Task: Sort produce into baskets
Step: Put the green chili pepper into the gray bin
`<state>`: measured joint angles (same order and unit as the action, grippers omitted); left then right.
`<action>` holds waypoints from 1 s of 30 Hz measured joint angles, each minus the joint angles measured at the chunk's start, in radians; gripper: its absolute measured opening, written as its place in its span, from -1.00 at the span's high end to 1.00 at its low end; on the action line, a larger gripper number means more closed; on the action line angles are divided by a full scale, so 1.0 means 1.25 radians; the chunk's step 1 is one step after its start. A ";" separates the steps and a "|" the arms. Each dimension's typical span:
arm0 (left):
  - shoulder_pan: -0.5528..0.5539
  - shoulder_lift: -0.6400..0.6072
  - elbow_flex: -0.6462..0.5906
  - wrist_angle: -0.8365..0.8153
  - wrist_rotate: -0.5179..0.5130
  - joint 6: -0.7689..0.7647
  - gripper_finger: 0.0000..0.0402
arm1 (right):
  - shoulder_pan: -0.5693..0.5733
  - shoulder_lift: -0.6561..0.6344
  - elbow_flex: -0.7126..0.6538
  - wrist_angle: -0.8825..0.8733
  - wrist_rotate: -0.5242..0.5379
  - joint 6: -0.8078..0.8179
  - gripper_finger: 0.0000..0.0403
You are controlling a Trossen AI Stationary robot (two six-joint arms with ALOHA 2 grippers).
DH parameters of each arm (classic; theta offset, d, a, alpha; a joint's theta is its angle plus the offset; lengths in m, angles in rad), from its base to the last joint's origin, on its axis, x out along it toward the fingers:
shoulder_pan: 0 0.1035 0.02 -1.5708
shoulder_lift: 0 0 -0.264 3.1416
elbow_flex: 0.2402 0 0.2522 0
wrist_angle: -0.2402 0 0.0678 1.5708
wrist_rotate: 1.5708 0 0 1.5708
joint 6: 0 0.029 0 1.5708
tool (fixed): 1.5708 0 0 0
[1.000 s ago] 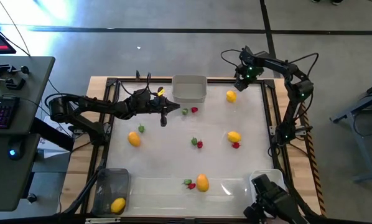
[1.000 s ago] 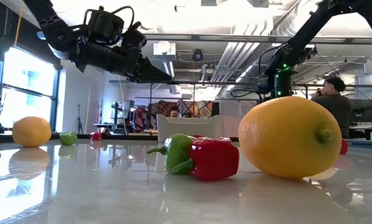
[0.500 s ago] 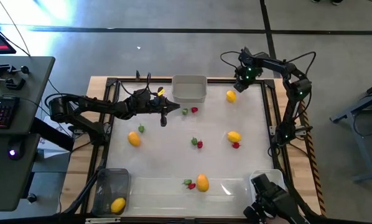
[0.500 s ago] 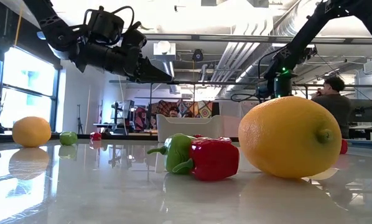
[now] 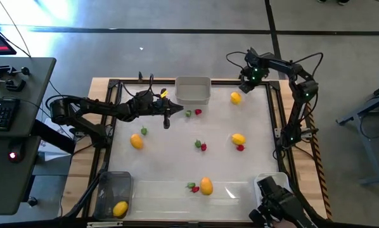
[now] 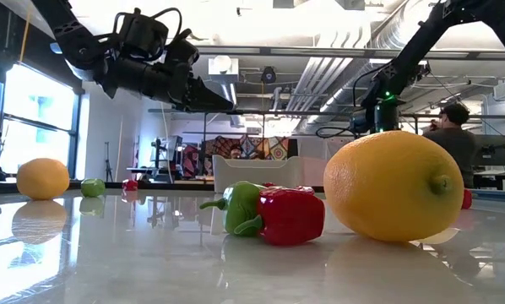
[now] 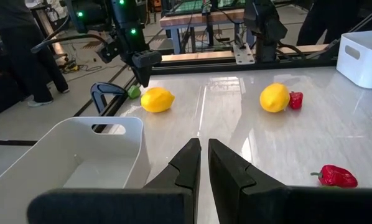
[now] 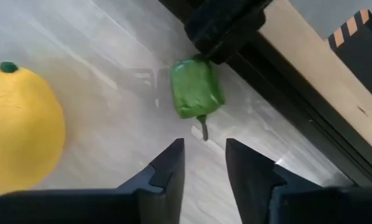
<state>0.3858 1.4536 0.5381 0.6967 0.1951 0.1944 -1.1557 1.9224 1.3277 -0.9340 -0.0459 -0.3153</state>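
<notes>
Next, I back up, line up again and pinch the stem [image 8: 204, 127] with my right gripper, because the green piece rests against the dark frame with its stem just past that gripper's fingers.
My right gripper [image 8: 204, 163] hangs open, pointing down, over the table's far right corner [image 5: 246, 86]. A small green piece [image 8: 195, 89] lies on the table against the dark frame, just beyond the fingertips and untouched. A lemon [image 8: 18, 124] lies beside it [image 5: 235, 97]. My left gripper [image 7: 203, 155] is shut and holds nothing. It hovers level above the table [image 5: 168, 115] next to the pale grey basket [image 5: 192, 90]. Lemons [image 5: 136, 141] [image 5: 238, 139] [image 5: 206, 185], red pieces [image 5: 198, 112] [image 5: 203, 147] and green pieces [image 5: 189, 114] [image 5: 144, 131] lie scattered on the table.
The dark clear basket [image 5: 113, 190] at the near left corner holds one lemon [image 5: 120, 209]. The white basket [image 5: 272, 183] stands at the near right corner. A raised dark frame [image 5: 275, 114] edges the table. A person [image 6: 451, 135] shows in the room behind.
</notes>
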 joint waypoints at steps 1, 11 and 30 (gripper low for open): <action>0.000 0.000 0.000 0.000 0.000 0.000 0.91 | 0.000 0.000 0.000 0.000 -0.003 0.000 0.53; 0.000 0.000 0.000 0.000 0.000 0.000 0.91 | 0.001 0.000 0.000 -0.012 -0.012 -0.019 0.96; 0.000 0.000 0.000 0.003 0.000 0.000 0.91 | 0.040 -0.001 0.001 -0.056 0.203 0.021 0.71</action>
<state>0.3855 1.4536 0.5381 0.7010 0.1951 0.1944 -1.1053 1.9209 1.3285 -1.0043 0.2073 -0.2893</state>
